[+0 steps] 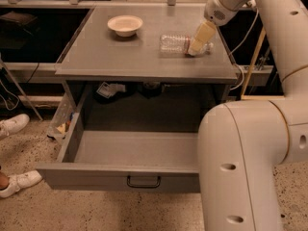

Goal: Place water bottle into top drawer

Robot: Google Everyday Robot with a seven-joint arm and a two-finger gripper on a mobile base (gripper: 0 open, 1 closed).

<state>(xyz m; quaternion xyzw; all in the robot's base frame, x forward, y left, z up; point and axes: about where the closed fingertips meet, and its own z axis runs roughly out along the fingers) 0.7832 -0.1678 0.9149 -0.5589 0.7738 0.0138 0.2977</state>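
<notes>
Next, the gripper moves from the neck to the water bottle's middle [186, 45] and closes there.
The water bottle [174, 43] lies on its side on the grey table top [120, 52], right of centre, with its cap end pointing right. My gripper [198, 43] comes down from the upper right and sits over the bottle's neck and label end, hiding part of it. The top drawer [96, 148] is pulled wide open below the table top, and the part of its inside that shows is bare. Its front panel carries a small black wire handle [143, 182]. My arm's large white body [240, 167] covers the drawer's right part.
A white bowl [125, 24] stands at the back left of the table top. Clutter lies in the dark space behind the drawer [109, 89]. A person's white shoes [14, 124] are on the speckled floor at the left. Cables and a wooden frame [252, 61] stand at the right.
</notes>
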